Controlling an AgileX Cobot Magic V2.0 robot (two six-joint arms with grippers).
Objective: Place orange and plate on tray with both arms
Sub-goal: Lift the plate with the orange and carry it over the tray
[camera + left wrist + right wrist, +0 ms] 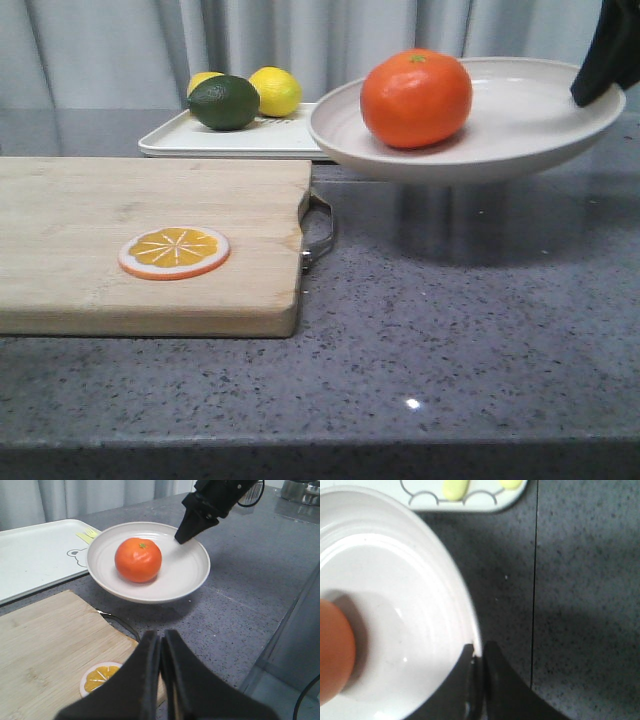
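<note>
The plate with the orange, now held up above the grey counter, will be let go by my right gripper on the white tray point(350, 125), next to the lemons and the avocado.
The orange point(416, 97) lies in the off-white plate point(530, 125), which hangs in the air above the grey counter, beside the white tray point(195, 139). My right gripper point(603, 62) is shut on the plate's right rim and holds it up; the right wrist view shows its jaws clamped on the rim point(479, 652) with the orange point(335, 655) at the frame's edge. In the left wrist view the orange point(138, 559) sits in the plate point(185, 572) next to the tray point(35, 555) with its bear drawing. My left gripper point(161, 640) is shut and empty, above the cutting board's corner.
A wooden cutting board point(110, 215) with a metal handle point(320, 228) lies at the front left, with a flat orange slice point(174, 251) on it. Two lemons point(275, 91) and an avocado point(223, 103) sit on the tray's far end.
</note>
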